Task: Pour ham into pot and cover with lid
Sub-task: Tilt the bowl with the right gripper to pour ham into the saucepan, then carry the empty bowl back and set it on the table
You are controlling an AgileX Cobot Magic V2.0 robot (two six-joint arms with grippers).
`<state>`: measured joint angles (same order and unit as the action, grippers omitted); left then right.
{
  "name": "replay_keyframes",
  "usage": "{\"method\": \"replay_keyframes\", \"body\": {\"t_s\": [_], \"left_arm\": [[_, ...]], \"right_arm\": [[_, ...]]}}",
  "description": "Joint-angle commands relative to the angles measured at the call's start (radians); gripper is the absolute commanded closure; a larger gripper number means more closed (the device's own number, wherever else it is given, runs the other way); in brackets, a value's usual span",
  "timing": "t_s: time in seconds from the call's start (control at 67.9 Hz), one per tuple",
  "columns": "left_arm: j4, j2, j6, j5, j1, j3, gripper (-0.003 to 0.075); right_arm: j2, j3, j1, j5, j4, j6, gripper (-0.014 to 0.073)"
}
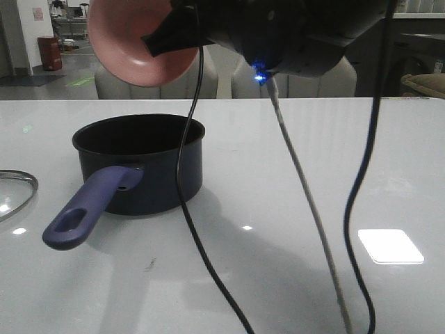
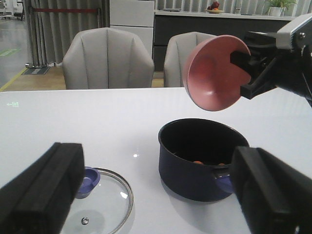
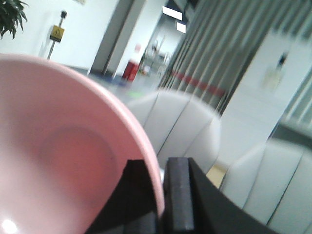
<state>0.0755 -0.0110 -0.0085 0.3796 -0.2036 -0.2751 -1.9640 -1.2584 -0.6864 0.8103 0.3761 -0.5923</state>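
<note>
Next, my right gripper releases the pink bowl on the white table (image 1: 356, 195) just past the bright square reflection.
The dark navy pot (image 1: 146, 163) stands on the white table, its purple-blue handle (image 1: 90, 207) pointing toward me. In the left wrist view the pot (image 2: 195, 168) holds small orange ham chunks (image 2: 198, 162) on its black bottom. My right gripper (image 1: 149, 43) is shut on the rim of a pink bowl (image 1: 135, 38), held tipped on its side above the pot; the bowl (image 3: 58, 156) looks empty. The glass lid (image 2: 105, 202) with its blue knob (image 2: 88, 178) lies flat on the table left of the pot. My left gripper (image 2: 156, 195) is open and empty, held back on the near side, facing the lid and pot.
Black and grey cables (image 1: 195, 229) hang from the right arm down across the table in front of the pot. Grey chairs (image 2: 107, 58) stand behind the table's far edge. The lid's edge (image 1: 17, 191) shows at the far left.
</note>
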Motion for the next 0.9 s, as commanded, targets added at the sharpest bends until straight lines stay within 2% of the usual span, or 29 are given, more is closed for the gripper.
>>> {"method": "replay_keyframes", "body": {"t_s": [0.0, 0.206, 0.339, 0.442, 0.575, 0.722, 0.884], "left_arm": [[0.002, -0.011, 0.0, -0.08, -0.008, -0.029, 0.0086], [0.002, -0.011, 0.0, -0.08, -0.008, -0.029, 0.0086], [0.002, -0.011, 0.0, -0.08, -0.008, -0.029, 0.0086], [0.002, -0.011, 0.0, -0.08, -0.008, -0.029, 0.0086], [0.002, -0.011, 0.0, -0.08, -0.008, -0.029, 0.0086], [0.002, -0.011, 0.0, -0.08, -0.008, -0.029, 0.0086], [0.002, -0.011, 0.0, -0.08, -0.008, -0.029, 0.0086]], "right_arm": [[0.121, -0.027, 0.004, -0.098, 0.043, 0.086, 0.0457], [0.221, -0.027, 0.009, -0.374, 0.043, 0.068, 0.0457], [0.276, -0.027, 0.028, -0.597, 0.045, -0.018, 0.0457], [0.321, -0.027, 0.064, -0.778, 0.049, -0.021, 0.0457], [0.38, -0.027, 0.146, -0.99, 0.051, -0.007, 0.0457], [0.418, -0.027, 0.254, -1.135, 0.051, 0.015, 0.0457], [0.417, -0.027, 0.394, -1.275, 0.05, 0.117, 0.0457]]}}
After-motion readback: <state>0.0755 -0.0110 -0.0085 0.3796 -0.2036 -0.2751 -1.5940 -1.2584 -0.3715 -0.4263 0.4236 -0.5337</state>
